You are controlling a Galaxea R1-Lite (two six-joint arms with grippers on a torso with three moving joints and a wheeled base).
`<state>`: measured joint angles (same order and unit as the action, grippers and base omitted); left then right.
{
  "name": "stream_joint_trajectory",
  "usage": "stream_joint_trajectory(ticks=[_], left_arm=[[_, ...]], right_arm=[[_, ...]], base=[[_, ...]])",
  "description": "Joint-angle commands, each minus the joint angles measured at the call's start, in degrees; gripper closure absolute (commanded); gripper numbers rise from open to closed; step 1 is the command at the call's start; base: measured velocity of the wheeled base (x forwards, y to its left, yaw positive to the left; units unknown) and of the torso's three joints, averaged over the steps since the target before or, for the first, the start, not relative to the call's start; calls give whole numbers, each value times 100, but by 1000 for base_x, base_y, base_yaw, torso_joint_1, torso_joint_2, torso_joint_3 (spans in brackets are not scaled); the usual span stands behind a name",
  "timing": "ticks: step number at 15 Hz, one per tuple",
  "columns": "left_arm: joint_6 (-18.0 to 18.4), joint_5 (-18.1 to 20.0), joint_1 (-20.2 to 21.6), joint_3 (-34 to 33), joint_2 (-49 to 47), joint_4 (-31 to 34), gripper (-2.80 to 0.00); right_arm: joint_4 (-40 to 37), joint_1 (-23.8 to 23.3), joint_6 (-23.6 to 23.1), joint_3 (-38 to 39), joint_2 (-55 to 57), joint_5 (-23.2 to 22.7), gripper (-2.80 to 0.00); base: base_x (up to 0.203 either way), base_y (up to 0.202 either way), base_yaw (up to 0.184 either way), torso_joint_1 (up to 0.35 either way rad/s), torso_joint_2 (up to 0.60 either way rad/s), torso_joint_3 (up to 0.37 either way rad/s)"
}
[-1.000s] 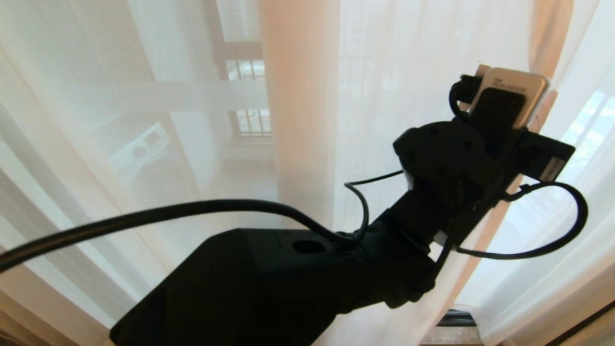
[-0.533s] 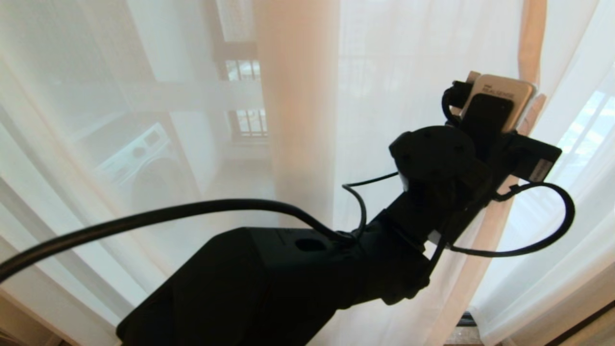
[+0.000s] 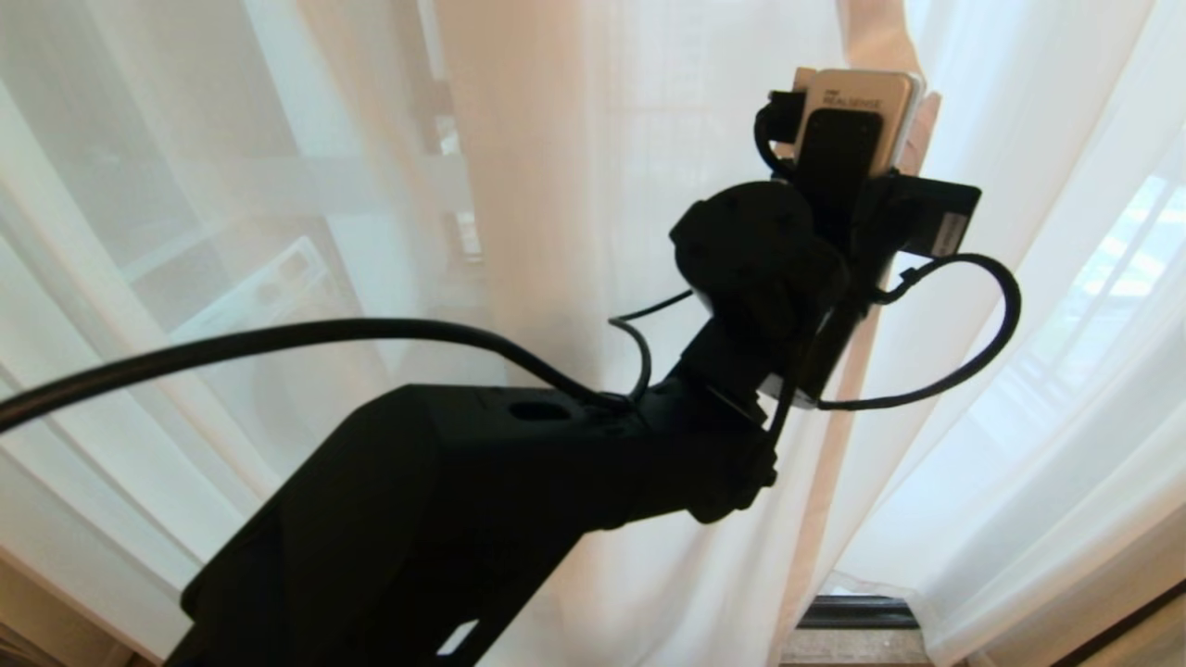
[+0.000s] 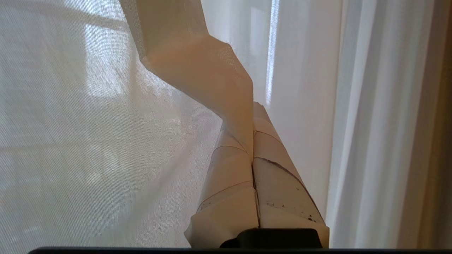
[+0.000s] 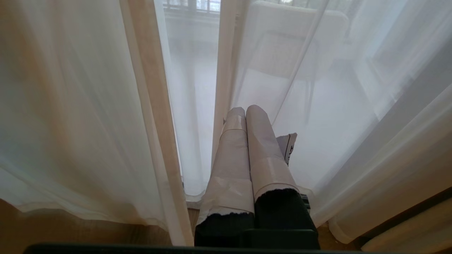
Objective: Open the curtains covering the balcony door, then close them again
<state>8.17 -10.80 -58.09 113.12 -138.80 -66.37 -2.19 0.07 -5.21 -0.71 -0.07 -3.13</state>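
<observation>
My left gripper will release the edge of the curtain's hem at the curtain's pale part [image 3: 678, 28] beside the wide beige fold.
Sheer white curtains [image 3: 593, 167] hang in soft folds across the whole head view. My left arm [image 3: 760, 269] reaches up into them, and its wrist camera hides the fingers there. In the left wrist view my left gripper [image 4: 253, 106] is shut on a folded hem edge of the curtains [image 4: 197, 70], which bends away above the taped fingertips. My right gripper [image 5: 246, 108] is parked low by the floor, shut with nothing in it, pointing at the slit between two panels. The balcony door shows only as a dark strip at the floor [image 3: 852, 613] and dim shapes behind the fabric.
A washing machine [image 3: 278, 287] shows faintly through the left panel. Black cables [image 3: 973, 352] loop around my left wrist. Wooden floor [image 5: 70, 225] lies under the hems, and a dark edge [image 3: 1121, 621] runs along the lower right corner.
My left arm has swung left and upward in the head view, dragging the gripped curtain edge with it. The fabric folds have bunched toward the left. The right arm has stayed still.
</observation>
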Motion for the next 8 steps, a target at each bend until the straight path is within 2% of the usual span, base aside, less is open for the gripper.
stream_joint_trajectory(ticks=[1,3,6,8], left_arm=[[102,-9,150,0,116,-43,0],[193,-145,254,0,172,-50,0],[202,-544,313,0,204,-73,0],[288,-969,344,-40,177,-388,0]], right_arm=[[0,1,-7,0,7,-12,0],[0,1,-7,0,7,-12,0],[0,1,-7,0,7,-4,0],[0,1,-7,0,7,-3,0]], base=[[0,0,0,0,0,0],[0,0,0,0,0,0],[0,0,0,0,0,0],[0,0,0,0,0,0]])
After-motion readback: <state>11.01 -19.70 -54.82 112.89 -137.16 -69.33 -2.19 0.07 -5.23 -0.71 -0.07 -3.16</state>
